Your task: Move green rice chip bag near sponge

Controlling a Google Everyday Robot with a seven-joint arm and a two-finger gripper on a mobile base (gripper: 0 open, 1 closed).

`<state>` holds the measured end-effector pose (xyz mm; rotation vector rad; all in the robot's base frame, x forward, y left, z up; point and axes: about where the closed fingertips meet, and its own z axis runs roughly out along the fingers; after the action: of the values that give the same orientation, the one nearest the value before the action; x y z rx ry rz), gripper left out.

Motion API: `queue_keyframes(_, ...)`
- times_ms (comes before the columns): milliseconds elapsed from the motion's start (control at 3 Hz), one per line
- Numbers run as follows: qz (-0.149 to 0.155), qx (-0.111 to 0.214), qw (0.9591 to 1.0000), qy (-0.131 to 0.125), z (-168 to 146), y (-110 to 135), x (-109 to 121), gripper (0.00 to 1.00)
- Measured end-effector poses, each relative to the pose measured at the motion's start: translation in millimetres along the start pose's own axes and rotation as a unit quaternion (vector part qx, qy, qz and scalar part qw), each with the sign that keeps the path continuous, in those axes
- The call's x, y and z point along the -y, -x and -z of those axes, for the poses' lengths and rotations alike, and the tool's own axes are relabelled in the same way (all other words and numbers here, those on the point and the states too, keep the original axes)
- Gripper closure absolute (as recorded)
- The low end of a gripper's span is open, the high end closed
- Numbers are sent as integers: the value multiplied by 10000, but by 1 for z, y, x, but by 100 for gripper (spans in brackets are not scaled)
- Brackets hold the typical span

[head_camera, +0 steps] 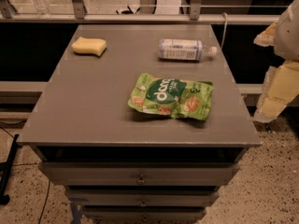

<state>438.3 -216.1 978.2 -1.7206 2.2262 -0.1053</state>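
The robot's gripper will move to the green rice chip bag next and close on the bag's edge (195, 88) closest to the clear plastic bottle.
The green rice chip bag (171, 97) lies flat on the grey table top (93, 106), right of the middle and toward the front. The pale yellow sponge (88, 46) lies at the back left of the table, well apart from the bag. My gripper (276, 94) hangs at the right edge of the view, off the table's right side and to the right of the bag. It holds nothing that I can see and is partly cut off by the view's edge.
A clear plastic bottle with a white label (185, 49) lies on its side at the back right of the table, behind the bag. A rail (140, 17) runs behind the table. Drawers (140, 174) sit below the front edge.
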Motion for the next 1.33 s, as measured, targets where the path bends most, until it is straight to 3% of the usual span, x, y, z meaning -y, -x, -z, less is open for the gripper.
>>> queue_keyframes(333, 19, 11, 10000, 5, -3, 3, 1, 0)
queue_keyframes(1333, 248, 70, 9982, 543, -82, 58, 29, 0)
